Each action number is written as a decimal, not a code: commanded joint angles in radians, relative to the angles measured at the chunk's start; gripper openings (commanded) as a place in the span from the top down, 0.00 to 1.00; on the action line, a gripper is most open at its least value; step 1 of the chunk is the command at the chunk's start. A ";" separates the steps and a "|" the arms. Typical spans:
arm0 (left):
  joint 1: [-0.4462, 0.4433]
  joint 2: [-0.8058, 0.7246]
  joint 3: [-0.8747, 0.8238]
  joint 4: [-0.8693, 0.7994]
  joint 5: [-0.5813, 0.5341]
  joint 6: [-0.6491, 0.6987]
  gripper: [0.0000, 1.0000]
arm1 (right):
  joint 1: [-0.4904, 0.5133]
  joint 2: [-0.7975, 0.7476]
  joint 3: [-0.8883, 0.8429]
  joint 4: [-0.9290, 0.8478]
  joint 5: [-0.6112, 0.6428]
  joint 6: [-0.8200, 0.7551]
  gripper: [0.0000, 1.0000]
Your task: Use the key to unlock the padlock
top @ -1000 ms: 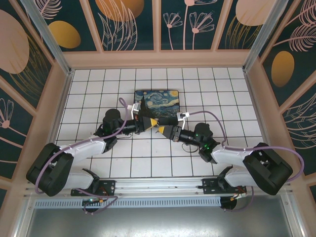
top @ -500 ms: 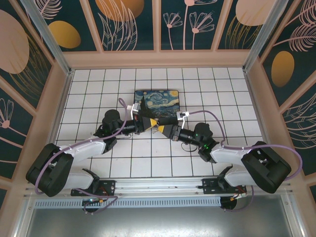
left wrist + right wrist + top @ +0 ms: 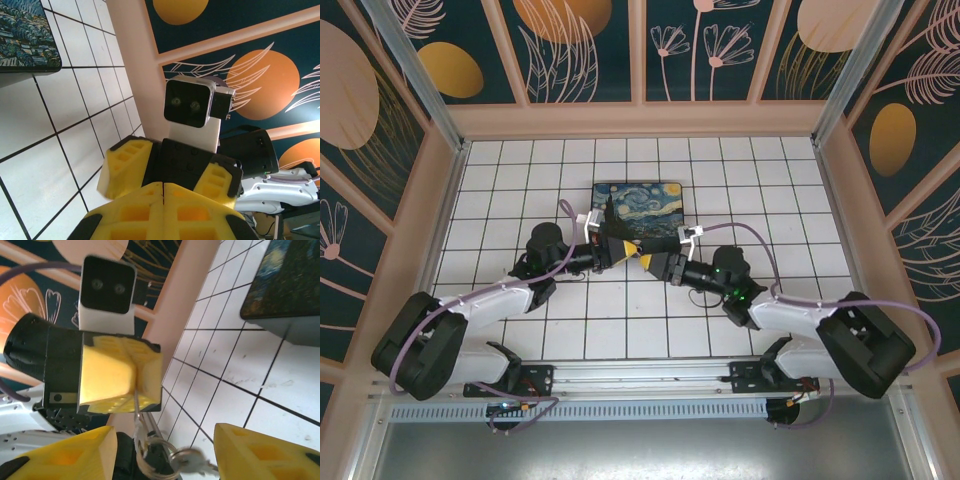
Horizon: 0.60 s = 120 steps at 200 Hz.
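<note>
I can see that my left gripper covers the tip of the key's blade, so I need to take the key with my right gripper by its ring end (image 3: 142,438) before unlocking the padlock.
My left gripper (image 3: 620,247) is shut on the key (image 3: 135,399), whose thin metal blade sticks out edge-on from between its yellow fingers (image 3: 107,375). A key ring (image 3: 150,467) and a second key (image 3: 195,460) dangle from it. My right gripper (image 3: 165,432) is open and faces the left one tip to tip, with one finger on each side of the dangling keys and touching nothing. In the left wrist view the left gripper (image 3: 163,186) is pressed shut in front of the right gripper's spread fingers (image 3: 125,165). The padlock is out of view.
A mat printed with a starry-night painting (image 3: 638,203) lies on the white tiled table (image 3: 520,170) just behind the two grippers. Wooden walls (image 3: 640,120) enclose the table at the back and sides. Both arms stretch towards the centre, their grippers held well above the table.
The right gripper's jaws have opened wider and it has stayed almost in place. The left arm has stayed still and shut.
</note>
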<state>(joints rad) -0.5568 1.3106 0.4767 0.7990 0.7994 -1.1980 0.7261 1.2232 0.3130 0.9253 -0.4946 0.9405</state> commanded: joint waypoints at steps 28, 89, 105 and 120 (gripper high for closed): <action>-0.005 -0.013 0.013 0.014 -0.001 0.015 1.00 | -0.048 -0.096 0.027 -0.088 -0.026 -0.082 0.45; -0.005 -0.014 0.013 0.028 0.002 0.003 1.00 | -0.009 0.020 0.083 0.006 -0.057 -0.068 0.56; -0.005 -0.016 0.010 0.026 0.001 0.002 1.00 | 0.000 0.033 0.088 0.021 -0.066 -0.065 0.63; -0.004 -0.023 0.009 0.025 0.001 0.000 1.00 | 0.005 0.035 0.089 0.021 -0.071 -0.062 0.66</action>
<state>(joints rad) -0.5568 1.3094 0.4767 0.7971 0.7994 -1.1988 0.7170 1.2495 0.3729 0.8841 -0.5404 0.8768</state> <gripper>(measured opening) 0.066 0.359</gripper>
